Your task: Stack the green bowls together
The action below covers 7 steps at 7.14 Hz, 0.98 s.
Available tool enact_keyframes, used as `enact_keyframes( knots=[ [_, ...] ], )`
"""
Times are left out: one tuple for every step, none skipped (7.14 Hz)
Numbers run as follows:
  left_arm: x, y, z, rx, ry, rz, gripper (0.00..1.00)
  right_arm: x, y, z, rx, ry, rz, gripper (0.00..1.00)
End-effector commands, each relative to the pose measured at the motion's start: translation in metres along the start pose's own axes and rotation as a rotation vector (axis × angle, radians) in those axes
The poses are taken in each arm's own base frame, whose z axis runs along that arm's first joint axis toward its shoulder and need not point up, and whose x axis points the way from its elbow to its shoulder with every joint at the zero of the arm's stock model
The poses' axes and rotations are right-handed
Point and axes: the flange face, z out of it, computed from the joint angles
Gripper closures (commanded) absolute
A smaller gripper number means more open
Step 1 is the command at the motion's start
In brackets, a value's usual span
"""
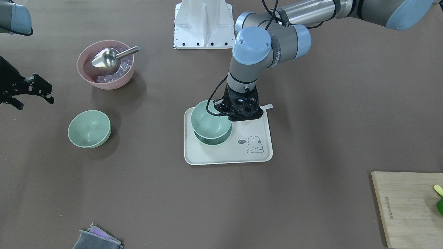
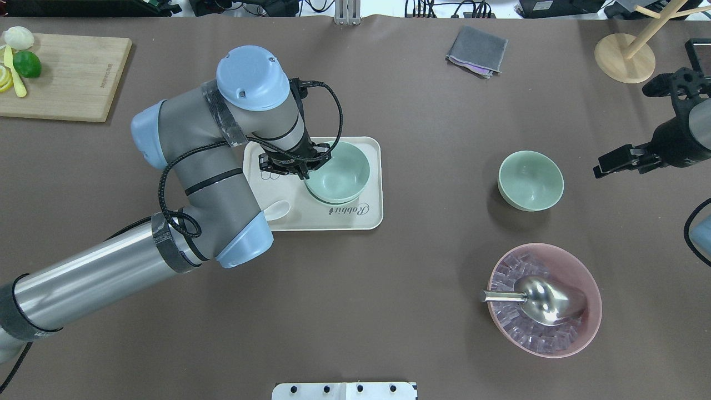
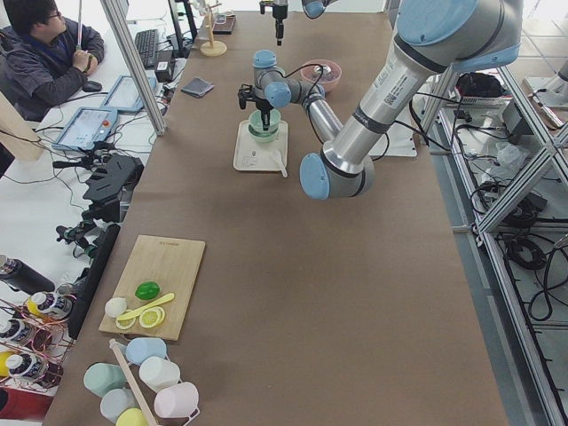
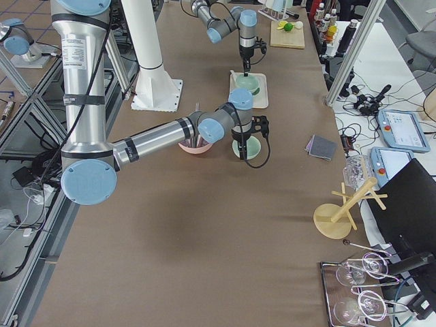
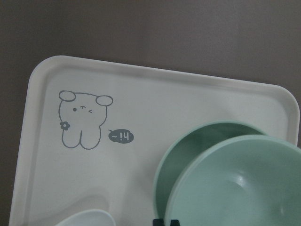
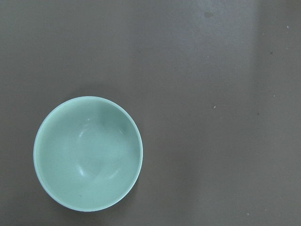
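My left gripper is to place the upper green bowl. It will let go of that bowl inside the lower green bowl on the white tray [image 1: 210,127] [image 5: 223,188].
Two green bowls are on the white tray [image 1: 225,155]. My left gripper [image 1: 229,112] is shut on the rim of the upper green bowl [image 1: 207,119] and holds it over the lower green bowl [image 1: 214,141], slightly offset. I cannot tell whether the two touch. The left wrist view shows the upper bowl [image 5: 240,183] overlapping the lower one [image 5: 188,153]. A third green bowl [image 1: 89,128] stands alone on the table, also in the right wrist view [image 6: 88,153]. My right gripper [image 1: 36,103] is open and empty, above and to the side of it.
A pink bowl [image 2: 577,328] with ice and a metal scoop [image 2: 541,300] stands near the lone bowl. A white spoon [image 2: 276,210] lies on the tray. A cutting board [image 2: 66,75], a grey cloth [image 2: 476,51] and a wooden stand [image 2: 625,55] are along the far edge.
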Motion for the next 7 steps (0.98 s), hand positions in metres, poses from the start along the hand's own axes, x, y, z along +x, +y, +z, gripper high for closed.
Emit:
enact_keyframes(
  knots=[
    [-0.001, -0.003, 0.007, 0.004, 0.013, 0.006, 1.00, -0.001, 0.000, 0.000, 0.000, -0.001, -0.001, 0.00],
    [-0.001, -0.003, 0.007, 0.004, 0.013, 0.006, 1.00, -0.001, 0.000, 0.000, 0.000, -0.001, -0.001, 0.00],
    [-0.001, -0.004, 0.009, 0.003, 0.010, 0.005, 1.00, -0.001, 0.000, 0.001, -0.001, -0.001, -0.002, 0.00],
    [-0.002, -0.005, 0.011, 0.002, 0.006, 0.003, 1.00, -0.002, 0.000, 0.001, -0.003, -0.001, -0.003, 0.00],
    [-0.003, -0.007, 0.018, 0.005, 0.016, 0.009, 1.00, -0.002, 0.000, 0.001, -0.003, -0.001, -0.003, 0.00],
    [-0.004, -0.011, 0.027, 0.009, 0.030, 0.014, 1.00, -0.002, 0.000, 0.001, -0.003, -0.001, -0.003, 0.00],
    [-0.004, -0.012, 0.028, 0.010, 0.031, 0.014, 1.00, -0.002, 0.000, 0.001, -0.003, -0.001, -0.003, 0.00]
  ],
)
